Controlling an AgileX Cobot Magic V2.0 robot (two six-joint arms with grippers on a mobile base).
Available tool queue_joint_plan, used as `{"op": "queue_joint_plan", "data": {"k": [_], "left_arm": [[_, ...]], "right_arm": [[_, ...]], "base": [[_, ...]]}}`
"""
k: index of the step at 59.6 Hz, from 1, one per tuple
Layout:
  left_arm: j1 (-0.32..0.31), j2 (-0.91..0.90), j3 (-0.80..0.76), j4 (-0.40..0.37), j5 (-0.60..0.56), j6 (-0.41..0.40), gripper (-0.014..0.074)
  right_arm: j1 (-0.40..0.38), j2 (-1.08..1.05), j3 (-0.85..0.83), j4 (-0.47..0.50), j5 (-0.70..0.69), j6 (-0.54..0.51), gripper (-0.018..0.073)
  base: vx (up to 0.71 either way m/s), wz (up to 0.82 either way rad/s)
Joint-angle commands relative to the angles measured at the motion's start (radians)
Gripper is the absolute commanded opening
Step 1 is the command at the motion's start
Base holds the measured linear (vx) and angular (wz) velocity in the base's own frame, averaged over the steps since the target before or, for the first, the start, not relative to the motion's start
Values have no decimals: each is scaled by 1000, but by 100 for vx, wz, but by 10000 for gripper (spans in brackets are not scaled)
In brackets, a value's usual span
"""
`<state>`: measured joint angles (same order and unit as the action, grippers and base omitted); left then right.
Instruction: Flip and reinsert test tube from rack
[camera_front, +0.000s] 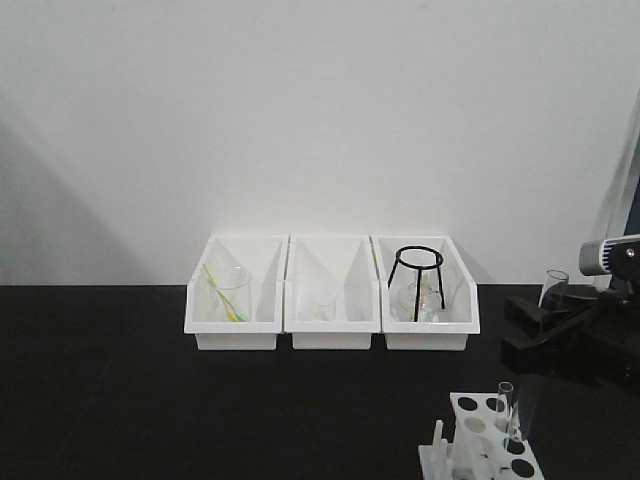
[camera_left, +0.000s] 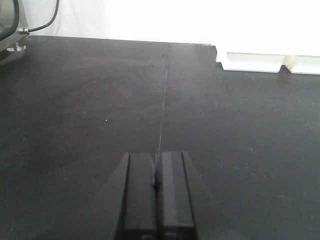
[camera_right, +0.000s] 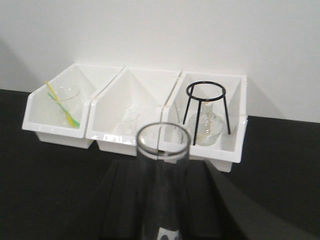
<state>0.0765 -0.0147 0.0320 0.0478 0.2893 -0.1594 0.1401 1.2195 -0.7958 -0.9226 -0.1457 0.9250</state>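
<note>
The glass test tube, now upright above and behind the rack, will be let go by my right gripper in the white rack's near hole (camera_front: 490, 467) beside the white pegs.
My right gripper (camera_right: 162, 172) is shut on a clear glass test tube (camera_right: 163, 180), whose open rimmed end points up and away from the wrist camera. In the front view this tube (camera_front: 553, 287) stands upright in the right gripper (camera_front: 548, 318) at the right edge, above and behind the rack. The white rack (camera_front: 478, 440) sits at the bottom right with one slim glass tube (camera_front: 504, 402) standing in a far hole. Over bare black table, my left gripper (camera_left: 156, 157) is shut with nothing between its fingers; the front view does not show it.
Three white bins (camera_front: 330, 325) stand in a row against the back wall. The left one holds a beaker (camera_front: 228, 295) with a yellow-green stick, the middle a small glass, the right a black wire tripod (camera_front: 417, 280) over a flask. The table top is black.
</note>
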Motion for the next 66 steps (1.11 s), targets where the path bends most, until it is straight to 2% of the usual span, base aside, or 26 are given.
{"op": "queue_joint_plan", "data": {"k": [1,7,13,18,26,35,45,51,54,60,66], "left_arm": [[-7,-11,0,-4,-87,0,-6],[-7,-11,0,-4,-87,0,-6],[-7,-11,0,-4,-87,0,-6],[-7,-11,0,-4,-87,0,-6],[-7,-11,0,-4,-87,0,-6],[-7,-11,0,-4,-87,0,-6],[-7,-11,0,-4,-87,0,-6],[-7,-11,0,-4,-87,0,-6],[-7,-11,0,-4,-87,0,-6],[-7,-11,0,-4,-87,0,-6],[-7,-11,0,-4,-87,0,-6]], "right_arm": [[0,-24,-38,268,-26,-302,124],[0,-27,-38,490,-26,-583,124],[0,-27,-38,699,-22,-764,124],[0,-27,-38,776,-28,-831,124],[0,-27,-29,837,-77,-819,124],[0,-27,62,838,-233,-764,124],[0,-27,185,798,-425,-761,124],[0,-25,212,754,-441,-711,124],[0,-19,212,713,-439,-688,124],[0,15,212,604,-524,-685,126],[0,54,212,585,-521,-661,127]], "base": [[0,0],[0,0],[0,0],[0,0],[0,0],[0,0],[0,0],[0,0],[0,0],[0,0],[0,0]]}}
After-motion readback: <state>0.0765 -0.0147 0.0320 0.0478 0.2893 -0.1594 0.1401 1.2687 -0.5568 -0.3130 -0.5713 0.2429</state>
